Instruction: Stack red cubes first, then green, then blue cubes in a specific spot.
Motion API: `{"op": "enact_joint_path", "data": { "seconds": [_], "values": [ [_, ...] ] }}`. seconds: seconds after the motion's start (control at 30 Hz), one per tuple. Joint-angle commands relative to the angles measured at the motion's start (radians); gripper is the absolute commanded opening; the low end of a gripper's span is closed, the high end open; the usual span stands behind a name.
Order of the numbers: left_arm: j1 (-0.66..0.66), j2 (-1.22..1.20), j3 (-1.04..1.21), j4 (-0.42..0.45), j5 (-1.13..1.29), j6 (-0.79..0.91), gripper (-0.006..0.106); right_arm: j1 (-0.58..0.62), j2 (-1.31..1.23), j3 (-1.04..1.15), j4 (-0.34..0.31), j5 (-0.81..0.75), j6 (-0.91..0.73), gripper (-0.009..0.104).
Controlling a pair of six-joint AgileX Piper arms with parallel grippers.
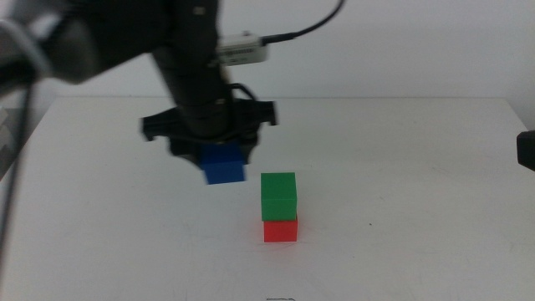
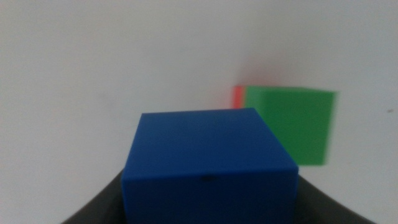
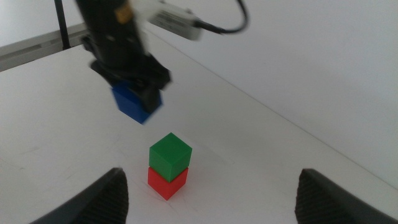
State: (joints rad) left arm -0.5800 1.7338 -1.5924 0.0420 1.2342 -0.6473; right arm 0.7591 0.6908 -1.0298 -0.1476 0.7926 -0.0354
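Note:
I need to let go of the blue cube with my left gripper squarely on top of the green cube [image 1: 279, 182] [image 2: 292, 124], so it becomes the highest block in the stack.
My left gripper [image 1: 219, 150] is shut on the blue cube [image 1: 224, 165], which it holds in the air. It hangs a little to the left of the stack, with its underside higher than the stack's top. The stack is the green cube [image 1: 278, 196] sitting squarely on the red cube [image 1: 280, 229] on the white tabletop. The left wrist view has the blue cube [image 2: 208, 162] filling the foreground, with the green cube [image 2: 289, 124] and a sliver of the red cube [image 2: 237, 96] beyond. My right gripper [image 3: 211, 199] waits open, back from the stack, at the table's right.
The white table [image 1: 401, 167] carries nothing else around the stack. The left arm's dark body and a white cable plug [image 1: 242, 48] hang over the table's back left. A dark part of the right arm [image 1: 527, 150] shows at the right edge.

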Motion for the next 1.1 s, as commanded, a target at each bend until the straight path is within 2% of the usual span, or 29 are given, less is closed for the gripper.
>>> {"op": "enact_joint_path", "data": {
  "seconds": [0.0, 0.33, 0.53, 0.73, 0.8, 1.07],
  "values": [
    [-0.035, 0.004, -0.092, 0.016, 0.085, -0.035, 0.010, -0.006, 0.003, -0.026, -0.023, -0.074, -0.012, 0.078],
    [-0.128, 0.140, -0.249, 0.005, 0.085, -0.055, 0.010, -0.006, 0.003, -0.026, -0.023, -0.074, -0.012, 0.078],
    [-0.132, 0.153, -0.250, -0.009, 0.085, -0.060, 0.010, -0.006, 0.003, -0.026, -0.023, -0.074, -0.012, 0.078],
    [-0.132, 0.156, -0.239, -0.001, 0.085, -0.063, 0.010, -0.006, 0.003, -0.026, -0.023, -0.074, -0.012, 0.078],
    [-0.132, 0.164, -0.239, 0.025, 0.085, -0.062, 0.010, -0.006, 0.003, -0.026, -0.023, -0.074, -0.012, 0.078],
    [-0.132, 0.185, -0.239, 0.024, 0.085, -0.058, 0.010, -0.006, 0.003, -0.026, -0.023, -0.074, -0.012, 0.078]
  ]
}}
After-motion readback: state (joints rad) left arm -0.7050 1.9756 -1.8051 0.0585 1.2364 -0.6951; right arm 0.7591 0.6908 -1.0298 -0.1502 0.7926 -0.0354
